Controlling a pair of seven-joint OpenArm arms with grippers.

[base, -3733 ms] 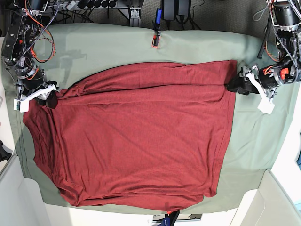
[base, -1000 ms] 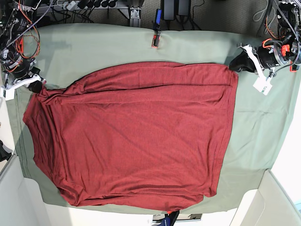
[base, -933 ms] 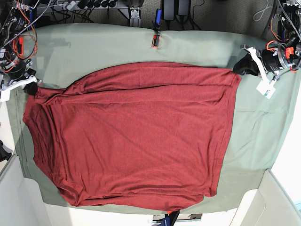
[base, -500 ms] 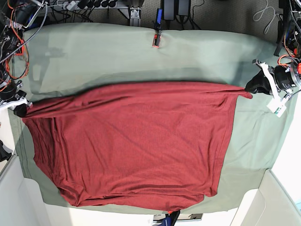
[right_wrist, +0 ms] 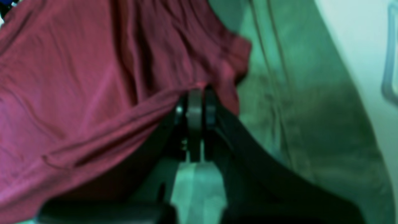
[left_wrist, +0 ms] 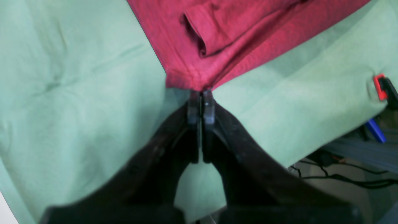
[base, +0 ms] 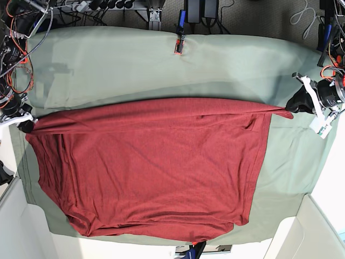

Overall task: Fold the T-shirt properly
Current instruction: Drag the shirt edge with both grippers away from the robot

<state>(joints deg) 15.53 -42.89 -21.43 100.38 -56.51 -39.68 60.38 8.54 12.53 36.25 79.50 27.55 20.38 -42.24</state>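
Observation:
Next, my left gripper releases the pulled-up corner on the flat T-shirt, just inside its nearest side edge (base: 257,157) (left_wrist: 144,14).
The dark red T-shirt (base: 151,167) lies spread over the pale green sheet (base: 135,65), its upper edge pulled taut in a straight line between the two grippers. At the right of the base view, my left gripper (base: 292,109) is shut on one corner of that edge. In the left wrist view the left gripper (left_wrist: 200,96) pinches the point of the T-shirt (left_wrist: 217,34). At the far left, my right gripper (base: 26,125) is shut on the other corner. The right wrist view shows the right gripper (right_wrist: 196,93) clamped on bunched T-shirt (right_wrist: 93,93) fabric.
A red and black clip (base: 178,47) holds the sheet at the back edge, seen also as the clip (left_wrist: 381,87) in the left wrist view. Cables and electronics (base: 21,32) crowd the back left corner. White bins (base: 307,232) stand at the front corners.
Both grippers have carried the shirt's upper edge toward the front and outward, stretching it flat. More green sheet shows behind the shirt now.

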